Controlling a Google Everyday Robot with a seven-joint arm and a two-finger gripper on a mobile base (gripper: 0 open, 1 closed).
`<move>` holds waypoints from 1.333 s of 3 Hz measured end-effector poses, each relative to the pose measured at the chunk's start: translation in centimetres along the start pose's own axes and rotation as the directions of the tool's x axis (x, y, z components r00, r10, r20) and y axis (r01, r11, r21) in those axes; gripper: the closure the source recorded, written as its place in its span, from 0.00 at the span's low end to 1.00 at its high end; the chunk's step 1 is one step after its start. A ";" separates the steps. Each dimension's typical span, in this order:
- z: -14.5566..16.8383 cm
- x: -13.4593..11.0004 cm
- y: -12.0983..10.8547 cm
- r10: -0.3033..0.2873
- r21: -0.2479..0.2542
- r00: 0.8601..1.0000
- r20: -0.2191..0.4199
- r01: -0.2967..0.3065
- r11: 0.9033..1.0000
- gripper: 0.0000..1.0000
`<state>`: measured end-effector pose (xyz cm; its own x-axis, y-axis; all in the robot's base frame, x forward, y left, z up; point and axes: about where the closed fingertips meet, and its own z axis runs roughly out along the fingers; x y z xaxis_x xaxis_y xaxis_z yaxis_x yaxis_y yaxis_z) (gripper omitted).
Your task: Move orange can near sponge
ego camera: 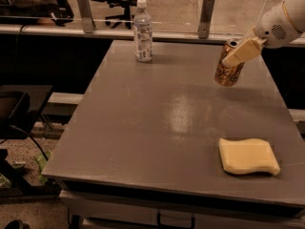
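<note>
The robot's gripper should release the orange can on the grey table [229,131] just behind the sponge's far edge.
The orange can [228,69] is copper-coloured with a silver top and pale scrolled markings. It hangs tilted, just above the far right part of the grey table [157,123]. My gripper [237,55] comes in from the upper right on a white arm and is shut on the can's upper part, one pale-yellow finger [243,52] lying across its front. The sponge [248,156] is flat, pale yellow and wavy-edged. It lies on the near right part of the table, well in front of the can.
A clear plastic water bottle [142,31] stands upright at the table's far edge, left of centre. Two grey metal posts [206,16] and a glass pane run behind the table. The table's right edge is close to the can and the sponge.
</note>
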<state>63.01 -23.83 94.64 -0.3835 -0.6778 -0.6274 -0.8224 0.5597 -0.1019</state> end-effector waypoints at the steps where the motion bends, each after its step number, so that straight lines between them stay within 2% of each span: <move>1: -1.7 0.3 4.5 -0.039 -0.034 0.999 0.014 0.040 0.999 1.00; 2: -3.0 1.3 8.3 -0.067 -0.060 0.998 0.011 0.067 0.996 1.00; 4: -3.3 3.7 12.3 -0.091 -0.083 0.996 -0.019 0.089 0.993 1.00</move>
<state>50.11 -21.01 93.58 -0.3151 -0.7350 -0.6004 -0.8854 0.4554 -0.0928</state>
